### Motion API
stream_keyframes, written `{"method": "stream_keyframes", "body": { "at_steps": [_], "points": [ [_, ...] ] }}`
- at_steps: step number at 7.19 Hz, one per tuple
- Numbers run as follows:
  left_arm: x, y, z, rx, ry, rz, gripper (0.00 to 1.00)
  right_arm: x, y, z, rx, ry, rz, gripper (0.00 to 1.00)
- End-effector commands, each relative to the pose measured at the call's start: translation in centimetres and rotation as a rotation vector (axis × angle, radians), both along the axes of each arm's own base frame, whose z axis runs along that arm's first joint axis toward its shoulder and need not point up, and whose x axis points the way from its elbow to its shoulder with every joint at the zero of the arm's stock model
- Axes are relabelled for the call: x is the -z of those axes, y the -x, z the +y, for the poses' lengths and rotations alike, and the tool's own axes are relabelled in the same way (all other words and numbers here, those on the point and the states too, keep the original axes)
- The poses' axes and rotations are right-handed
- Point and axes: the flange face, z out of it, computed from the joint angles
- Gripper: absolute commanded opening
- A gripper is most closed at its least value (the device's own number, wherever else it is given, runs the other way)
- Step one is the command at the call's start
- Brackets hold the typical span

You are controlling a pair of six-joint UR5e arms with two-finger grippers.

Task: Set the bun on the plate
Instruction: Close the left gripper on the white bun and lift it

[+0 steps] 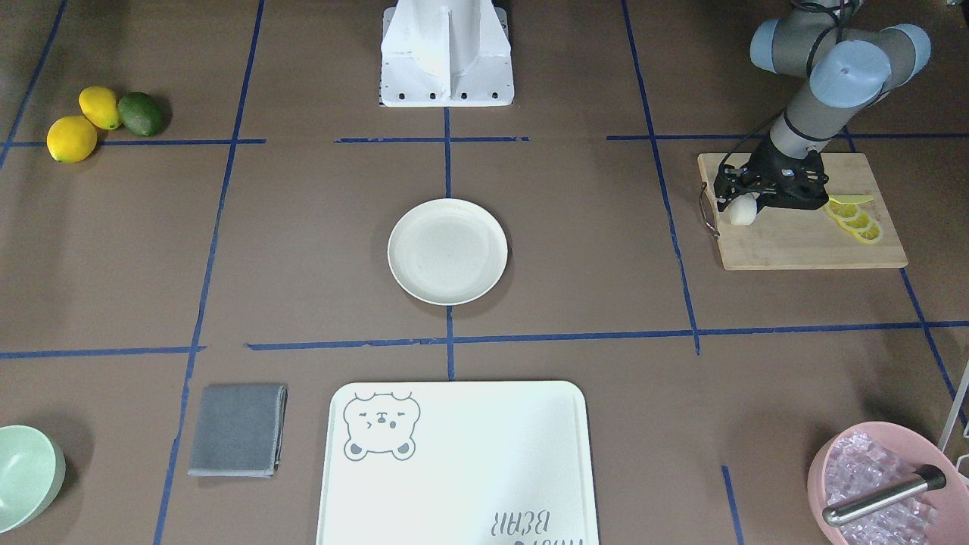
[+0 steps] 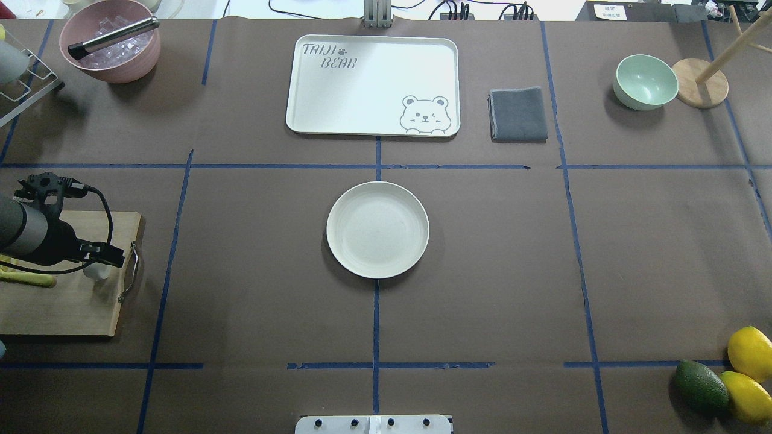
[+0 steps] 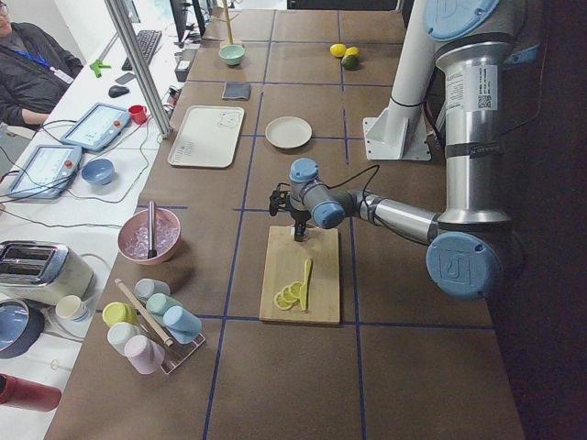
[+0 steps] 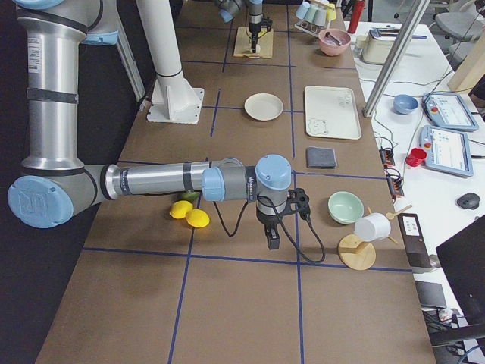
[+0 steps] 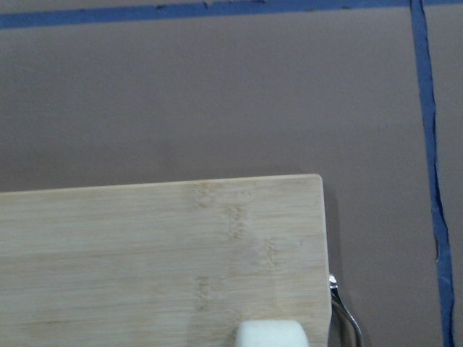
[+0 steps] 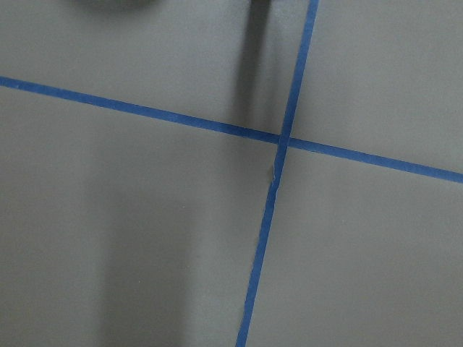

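Note:
Next, I set the bun near the middle of the round cream plate (image 1: pixel 445 239) with my left gripper. The bun now rests on the cutting board's handle end.
The bun (image 1: pixel 743 211), a small white lump, rests in my left gripper (image 1: pixel 746 200) on the handle end of the wooden cutting board (image 1: pixel 802 242). The gripper is now closed on the bun. From overhead the bun (image 2: pixel 96 270) peeks out under the left gripper (image 2: pixel 100 263), and the left wrist view catches only the bun's top (image 5: pixel 271 334). The round cream plate (image 1: pixel 447 252) lies empty at the table's middle, well apart from the board. My right gripper (image 4: pixel 273 241) shows only in the exterior right view, high over the bare table; I cannot tell its state.
Lemon slices (image 1: pixel 855 219) lie on the board beside the gripper. A bear-printed tray (image 1: pixel 458 462), a grey cloth (image 1: pixel 237 429), a mint bowl (image 1: pixel 23 475) and a pink ice bowl (image 1: pixel 878 484) line the far side. Two lemons and an avocado (image 1: pixel 141 112) sit by the right arm.

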Motion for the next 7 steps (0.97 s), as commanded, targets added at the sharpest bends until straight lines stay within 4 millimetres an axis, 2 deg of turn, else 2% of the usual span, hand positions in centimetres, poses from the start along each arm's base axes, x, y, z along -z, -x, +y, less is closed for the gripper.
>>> {"method": "stream_keyframes", "body": {
  "at_steps": [1, 2, 3, 4, 5, 6, 7],
  "points": [
    [0.0, -0.1, 0.2, -0.006, -0.002, -0.002, 0.24, 0.1, 0.0, -0.1, -0.001, -0.001, 0.000, 1.00],
    [0.6, 0.0, 0.2, -0.005, -0.008, 0.008, 0.24, 0.1, 0.0, -0.1, -0.001, -0.002, 0.000, 1.00],
    [3.0, -0.1, -0.1, -0.003, -0.007, 0.011, 0.24, 0.1, 0.0, 0.0, -0.001, -0.001, 0.000, 1.00],
    [6.9, -0.3, -0.4, -0.001, 0.019, -0.016, 0.24, 0.3, 0.0, -0.1, -0.001, -0.003, -0.005, 1.00],
    [12.2, -1.4, -1.5, 0.007, 0.026, -0.023, 0.24, 0.2, 0.0, 0.0, -0.001, -0.002, -0.005, 1.00],
    [16.2, -3.3, -3.1, 0.026, 0.026, 0.004, 0.24, 0.2, 0.0, -0.1, -0.001, -0.002, -0.003, 1.00],
    [20.8, -6.4, -5.4, 0.072, 0.063, 0.024, 0.24, 0.2, 0.0, -0.1, -0.001, -0.002, -0.003, 1.00]
  ]
}}
